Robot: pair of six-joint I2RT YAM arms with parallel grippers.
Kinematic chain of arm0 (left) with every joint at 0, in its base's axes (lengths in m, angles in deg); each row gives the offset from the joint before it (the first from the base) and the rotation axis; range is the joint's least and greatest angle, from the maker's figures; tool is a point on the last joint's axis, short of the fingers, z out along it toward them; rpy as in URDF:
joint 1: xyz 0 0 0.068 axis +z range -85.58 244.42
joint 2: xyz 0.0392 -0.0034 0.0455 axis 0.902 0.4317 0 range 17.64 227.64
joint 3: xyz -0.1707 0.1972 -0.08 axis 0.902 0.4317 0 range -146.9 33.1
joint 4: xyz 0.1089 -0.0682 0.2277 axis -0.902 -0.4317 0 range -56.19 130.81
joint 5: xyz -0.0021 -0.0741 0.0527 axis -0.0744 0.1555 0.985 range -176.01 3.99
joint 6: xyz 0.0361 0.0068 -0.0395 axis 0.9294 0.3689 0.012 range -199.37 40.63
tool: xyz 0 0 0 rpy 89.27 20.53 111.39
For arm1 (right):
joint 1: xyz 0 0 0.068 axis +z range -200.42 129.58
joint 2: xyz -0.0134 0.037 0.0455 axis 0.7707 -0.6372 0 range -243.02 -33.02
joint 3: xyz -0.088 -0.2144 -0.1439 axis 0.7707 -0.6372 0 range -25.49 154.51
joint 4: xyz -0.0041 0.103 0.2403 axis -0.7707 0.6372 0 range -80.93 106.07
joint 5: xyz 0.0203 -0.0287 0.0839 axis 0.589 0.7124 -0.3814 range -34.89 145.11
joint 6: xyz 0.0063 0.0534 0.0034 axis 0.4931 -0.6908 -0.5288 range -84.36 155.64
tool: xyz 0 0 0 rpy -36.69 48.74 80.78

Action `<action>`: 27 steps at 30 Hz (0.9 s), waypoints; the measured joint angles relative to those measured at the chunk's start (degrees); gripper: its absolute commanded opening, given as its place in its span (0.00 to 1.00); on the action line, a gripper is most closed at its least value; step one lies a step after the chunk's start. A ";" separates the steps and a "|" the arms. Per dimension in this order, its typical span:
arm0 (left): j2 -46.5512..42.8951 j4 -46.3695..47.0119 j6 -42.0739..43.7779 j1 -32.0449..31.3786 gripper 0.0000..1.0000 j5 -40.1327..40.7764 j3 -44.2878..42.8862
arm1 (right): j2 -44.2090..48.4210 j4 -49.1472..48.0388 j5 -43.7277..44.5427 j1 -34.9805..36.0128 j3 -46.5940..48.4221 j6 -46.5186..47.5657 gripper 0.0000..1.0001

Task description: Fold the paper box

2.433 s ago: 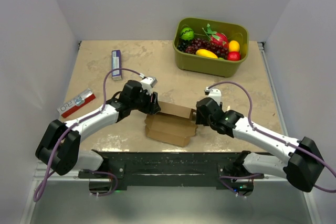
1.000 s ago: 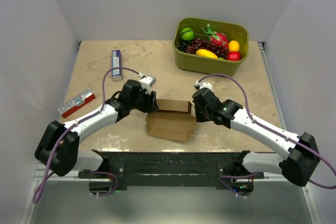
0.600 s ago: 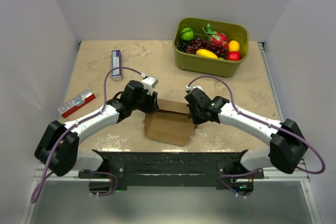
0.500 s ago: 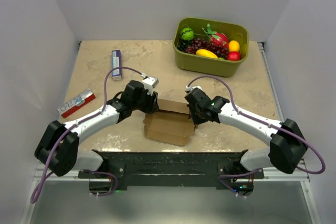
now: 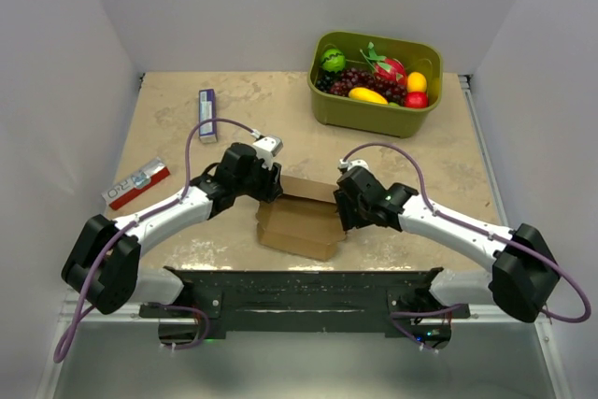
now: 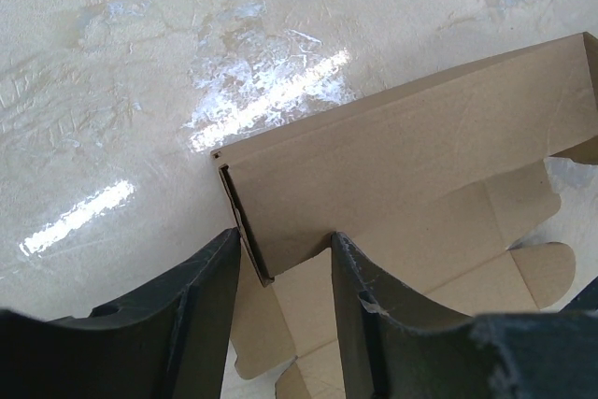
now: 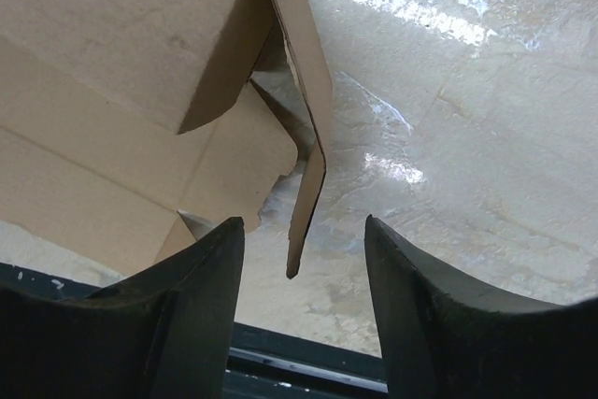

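The side flap's loose end slants between my right gripper's open fingers. Next, I back off, line up with the flap and pinch its tip point(image 7: 294, 266).
The paper box point(image 5: 297, 221) is brown cardboard lying part-folded at the table's near middle, its rear wall point(image 6: 402, 147) raised. My left gripper point(image 5: 273, 188) sits at the box's back left corner. In the left wrist view its fingers point(image 6: 210, 277) press on both sides of the wall's left end, so my left gripper point(image 6: 283, 240) is shut on that corner. My right gripper point(image 5: 344, 216) is at the box's right end. In the right wrist view a side flap point(image 7: 310, 161) hangs loose between its spread fingers, touching neither, and my right gripper point(image 7: 304, 227) is open.
A green bin point(image 5: 322, 100) of toy fruit stands at the back right. A slim purple-and-white box point(image 5: 207, 114) and a red-and-white box point(image 5: 137, 183) lie on the left. The black base bar point(image 5: 299, 285) runs along the near edge, close under the box.
My right gripper is still open at the box's right side flap, sliding slightly toward the near edge. The left gripper has kept its place on the back left corner.
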 measured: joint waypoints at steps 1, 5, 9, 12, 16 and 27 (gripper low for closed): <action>0.00 0.00 0.00 0.00 0.47 0.00 0.00 | 0.22 -0.31 0.02 0.00 -0.46 -0.20 0.58; 0.00 0.00 0.00 0.00 0.47 0.00 0.00 | 0.24 -2.32 0.20 0.00 -2.45 -0.76 0.51; 0.00 0.00 0.00 0.00 0.47 0.00 0.00 | -0.07 -3.48 0.44 0.00 -3.54 -1.01 0.23; 0.00 -0.04 0.09 0.00 0.46 0.17 0.00 | -0.26 -3.65 1.05 0.00 -3.52 -1.18 0.10; 0.00 -0.72 0.57 -0.11 0.45 1.03 -0.33 | -0.48 -1.64 1.27 -0.02 -2.19 -0.90 0.03; 0.00 -1.42 2.21 -0.81 0.44 4.68 -1.01 | -7.19 6.54 -4.57 -0.02 7.69 2.58 0.00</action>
